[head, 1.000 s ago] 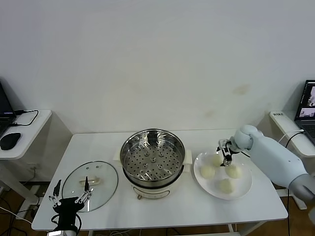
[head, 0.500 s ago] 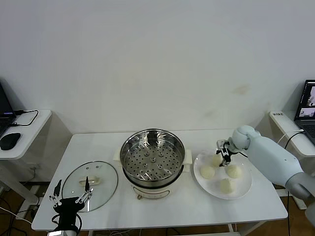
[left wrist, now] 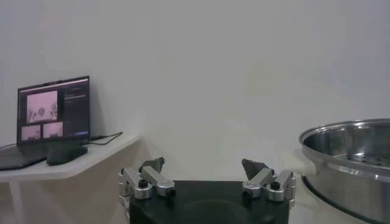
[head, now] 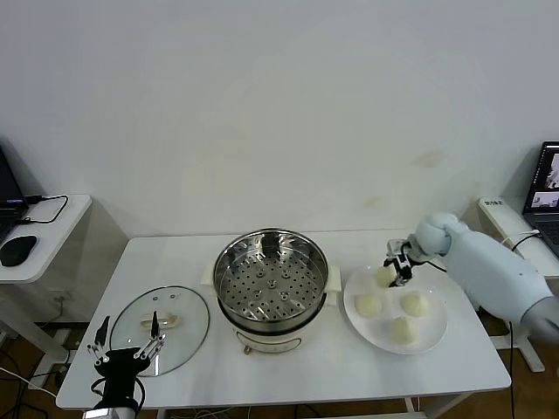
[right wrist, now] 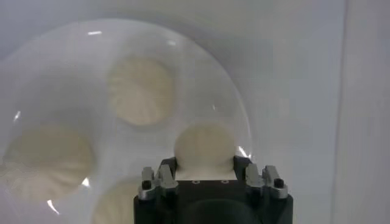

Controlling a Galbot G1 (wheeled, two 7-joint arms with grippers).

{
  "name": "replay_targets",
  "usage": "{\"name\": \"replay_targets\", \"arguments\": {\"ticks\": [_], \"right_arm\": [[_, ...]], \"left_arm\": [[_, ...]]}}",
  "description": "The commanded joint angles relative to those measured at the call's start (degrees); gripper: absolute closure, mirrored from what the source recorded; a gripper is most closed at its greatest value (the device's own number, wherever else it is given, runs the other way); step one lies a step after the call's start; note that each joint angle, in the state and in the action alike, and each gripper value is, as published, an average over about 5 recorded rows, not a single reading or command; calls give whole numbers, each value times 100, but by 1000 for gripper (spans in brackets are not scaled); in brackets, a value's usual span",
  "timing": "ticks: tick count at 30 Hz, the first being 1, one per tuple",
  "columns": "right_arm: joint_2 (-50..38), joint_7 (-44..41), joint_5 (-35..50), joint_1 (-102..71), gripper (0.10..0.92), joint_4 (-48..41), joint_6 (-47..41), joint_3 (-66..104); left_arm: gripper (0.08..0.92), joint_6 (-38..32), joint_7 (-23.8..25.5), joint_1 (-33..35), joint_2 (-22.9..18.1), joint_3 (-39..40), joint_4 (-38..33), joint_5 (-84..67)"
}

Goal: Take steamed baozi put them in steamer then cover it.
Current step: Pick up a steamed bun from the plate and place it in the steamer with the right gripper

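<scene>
Next, my right gripper releases the baozi, now held just above the white plate, on the far part of the steamer's hole-dotted tray [head: 266, 255], close to the back rim.
My right gripper [head: 399, 269] is shut on one creamy baozi [head: 385, 274] and holds it just above the far left part of the white plate [head: 434, 326]. In the right wrist view the held baozi [right wrist: 205, 146] sits between the jaws of the right gripper [right wrist: 205, 162]. Three more baozi [head: 369, 305] [head: 415, 304] [head: 401, 330] lie on the plate. The shiny steamer [head: 271, 279] with its hole-dotted tray stands empty at the table's middle. My left gripper [head: 127, 332] is open and empty at the front left, by the glass lid [head: 175, 336].
The steamer's rim [left wrist: 350, 137] shows beside the left gripper [left wrist: 203, 167]. A side table with a laptop [left wrist: 53, 115] and mouse [head: 17, 250] stands at far left. Another laptop [head: 546, 179] sits on a stand at far right.
My right gripper has risen a little and shifted toward the wall with the baozi in it. The left arm has not moved.
</scene>
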Motion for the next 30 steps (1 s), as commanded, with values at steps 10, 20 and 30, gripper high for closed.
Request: {"name": "replay_targets", "arguments": {"ticks": [10,20,30], "right_arm": [[368,199,1975,2875,440,764,242,-1832],[1762,668,2100,3298,440,691,1115,-2697],[2779,743,1405,3114,438,553,1990,-3220]], "left_arm": [[177,50,15,-89,208,-51,-4,-260],[177,55,19,-124,272,-160,-7,-365],[177,55,20,-133,227,-254,-21,-413]]}}
